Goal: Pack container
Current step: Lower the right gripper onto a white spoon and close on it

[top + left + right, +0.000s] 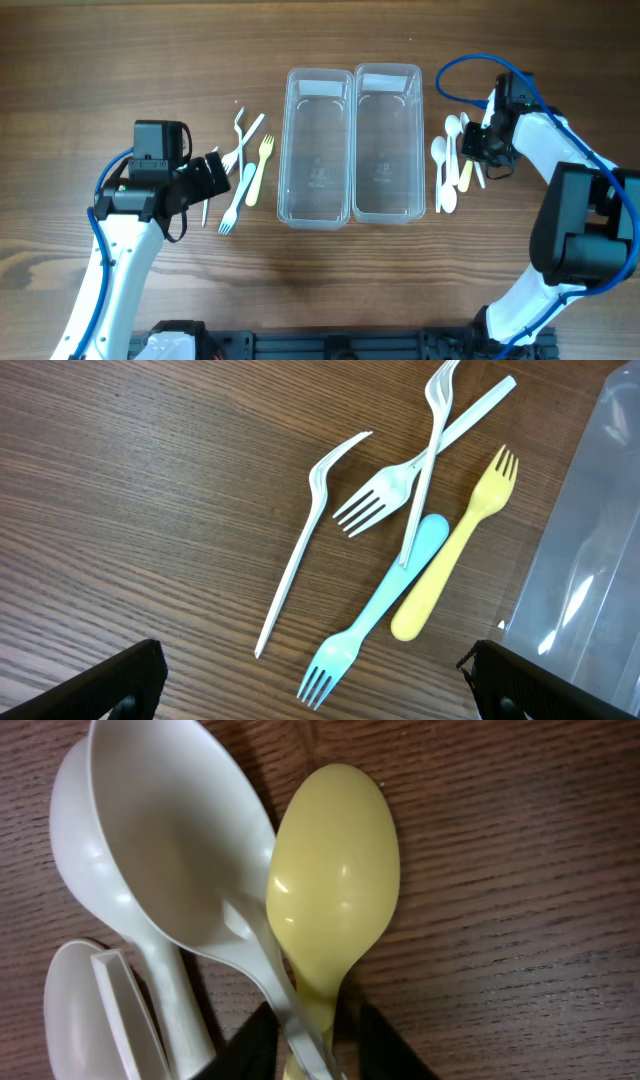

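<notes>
The handle of the top white spoon lies across the yellow spoon's handle in my right gripper, so next I open that gripper and take the top white spoon alone (250, 937) first.
Two clear plastic containers stand side by side mid-table, the left one (291, 150) and the right one (419, 150); both look empty. Left of them lie a blue fork (385, 605), a yellow fork (455, 555) and white forks (390, 490). My left gripper (315, 690) is open and empty, hovering just above the blue fork's tines. Right of the containers lie white spoons (170, 840) and a yellow spoon (335, 880). My right gripper (312, 1055) is closing around a white spoon's handle, with the yellow spoon's handle crossing beneath it.
The left container's edge (590, 560) shows at the right of the left wrist view. A thin white fork (305, 540) lies apart to the left of the fork pile. Another small white spoon (75, 1010) lies beside the one being gripped.
</notes>
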You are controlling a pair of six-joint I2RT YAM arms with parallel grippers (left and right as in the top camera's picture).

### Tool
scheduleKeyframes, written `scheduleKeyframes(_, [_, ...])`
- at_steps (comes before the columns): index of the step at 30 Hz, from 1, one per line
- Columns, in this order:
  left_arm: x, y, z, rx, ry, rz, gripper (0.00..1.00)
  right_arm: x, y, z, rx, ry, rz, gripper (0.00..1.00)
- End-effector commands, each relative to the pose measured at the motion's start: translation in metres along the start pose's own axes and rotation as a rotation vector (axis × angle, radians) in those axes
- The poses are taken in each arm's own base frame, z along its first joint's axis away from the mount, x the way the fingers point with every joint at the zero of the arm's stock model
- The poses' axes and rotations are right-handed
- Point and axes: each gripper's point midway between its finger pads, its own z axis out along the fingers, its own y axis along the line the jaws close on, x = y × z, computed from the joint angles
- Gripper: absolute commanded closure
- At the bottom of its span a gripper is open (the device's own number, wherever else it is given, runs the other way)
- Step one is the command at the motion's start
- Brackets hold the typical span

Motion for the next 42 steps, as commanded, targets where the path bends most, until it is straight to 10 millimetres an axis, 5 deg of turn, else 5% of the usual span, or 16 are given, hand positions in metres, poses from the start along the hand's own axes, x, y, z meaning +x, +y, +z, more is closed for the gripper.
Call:
scheduleKeyframes(1, [-0.007,0.002,-0.003,-0.012,-0.018,0.013,0.00,0.001,-0.005,0.008,0.021,0.016,0.028,0.82])
scheduleKeyframes(7, [-0.007,0.002,-0.003,-0.012,-0.018,0.013,0.00,0.002,-0.005,0.008,0.022,0.021,0.029,0.96])
scheduleKeyframes(20, [-0.007,0.002,-0.003,-0.012,-0.018,0.013,0.00,-0.004,-0.004,-0.013,0.017,-0.008,0.047,0.95])
scheduleKeyframes(21, [-0.007,0.002,-0.003,-0.012,-0.018,0.013,0.00,-0.004,-0.004,-0.013,0.018,-0.008,0.052,0.94])
scheduleKeyframes(22, [-0.007,0.002,-0.003,-0.012,-0.018,0.013,0.00,-0.004,-0.004,-0.013,0.017,-0.009,0.052,0.76])
scheduleKeyframes(23, [-0.007,0.002,-0.003,-0.012,-0.018,0.013,0.00,-0.004,-0.004,-0.013,0.018,-0.007,0.051,0.74])
scheduleKeyframes(27, [-0.007,0.002,-0.003,-0.012,-0.018,0.013,0.00,-0.004,-0.004,-0.013,0.018,-0.008,0.052,0.87])
scheduleKeyframes(33, [-0.007,0.002,-0.003,-0.012,-0.018,0.013,0.00,-0.008,-0.003,-0.012,0.014,-0.025,0.051,0.65])
scheduleKeyframes(42, [-0.007,0.002,-0.003,-0.012,-0.018,0.013,0.00,-0.019,0.017,-0.010,-0.092,-0.072,-0.072,0.66])
